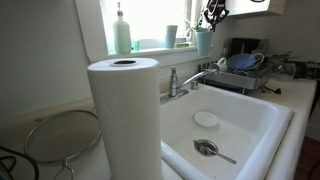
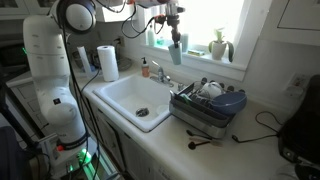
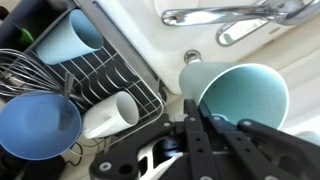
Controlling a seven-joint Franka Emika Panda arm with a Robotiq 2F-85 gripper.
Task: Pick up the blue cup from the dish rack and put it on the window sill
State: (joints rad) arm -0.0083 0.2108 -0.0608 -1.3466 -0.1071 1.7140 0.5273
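Observation:
The blue cup, now hanging above the faucet, will go down from my gripper on the sill (image 1: 157, 48), in the spot between the green soap bottle and the grey-teal cup.
My gripper (image 3: 197, 118) is shut on the rim of the blue cup (image 3: 236, 92) and holds it in the air. In both exterior views the gripper (image 1: 212, 14) (image 2: 172, 16) hangs in front of the window with the cup (image 1: 203, 42) (image 2: 176, 52) below it, above the faucet and the back rim of the sink. The white window sill (image 1: 145, 46) (image 2: 205, 62) lies just behind the cup. The dark wire dish rack (image 1: 232, 80) (image 2: 192, 118) (image 3: 112, 72) stands beside the sink, away from the cup.
The rack holds a wide blue bowl (image 3: 35, 125) (image 2: 226, 100), a white cup (image 3: 108, 115), another pale blue cup (image 3: 70, 38) and a whisk (image 3: 25, 72). On the sill stand a green soap bottle (image 1: 122, 32) and a grey-teal cup (image 1: 171, 36). The chrome faucet (image 3: 235, 14) (image 1: 186, 82) is below; a paper towel roll (image 1: 124, 118) stands near.

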